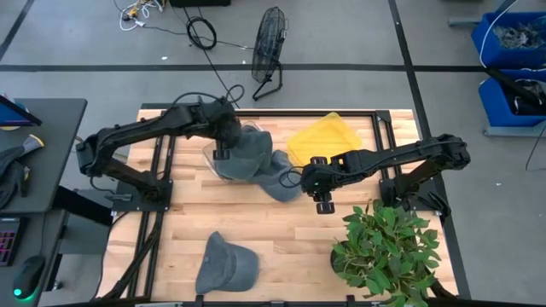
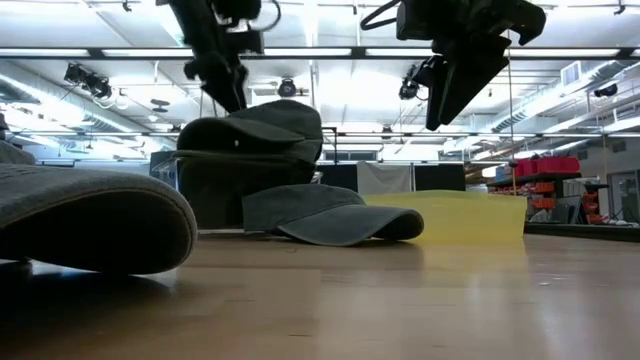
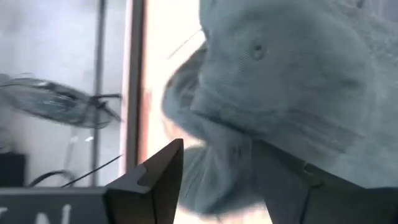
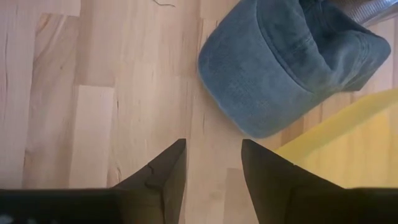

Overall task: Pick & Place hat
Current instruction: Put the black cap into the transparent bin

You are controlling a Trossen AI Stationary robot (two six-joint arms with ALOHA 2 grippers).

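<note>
Next, I close my right gripper on the side of the cap point(image 1: 265, 155) on the clear container, the side that faces the second cap.
Three grey-blue caps show. One cap point(image 1: 250, 152) point(image 2: 262, 125) sits on top of a clear container point(image 1: 212, 159). A second cap point(image 1: 283, 181) point(image 2: 330, 215) point(image 4: 280, 68) lies on the table, leaning against that container. The third cap point(image 1: 226, 264) point(image 2: 90, 220) lies by the near edge. My left gripper point(image 1: 223, 143) point(image 2: 228, 85) point(image 3: 224, 158) is open, right above the far-left edge of the cap on the container. My right gripper point(image 1: 319, 186) point(image 2: 462, 85) point(image 4: 213, 146) hangs open over bare wood, just right of the second cap. My left gripper comes at the cap on the container from above, pointing down, with cap cloth point(image 3: 230, 143) showing between its open fingers point(image 3: 158, 177). I cannot tell whether the fingers touch the cloth.
A yellow tray point(image 1: 322, 138) point(image 2: 460, 215) point(image 4: 348, 143) lies on the far right part of the table beside the caps. A potted plant point(image 1: 388, 247) stands at the near right corner. Bare wood point(image 1: 281, 239) lies in the middle. A fan point(image 1: 269, 51) stands on the floor beyond.
</note>
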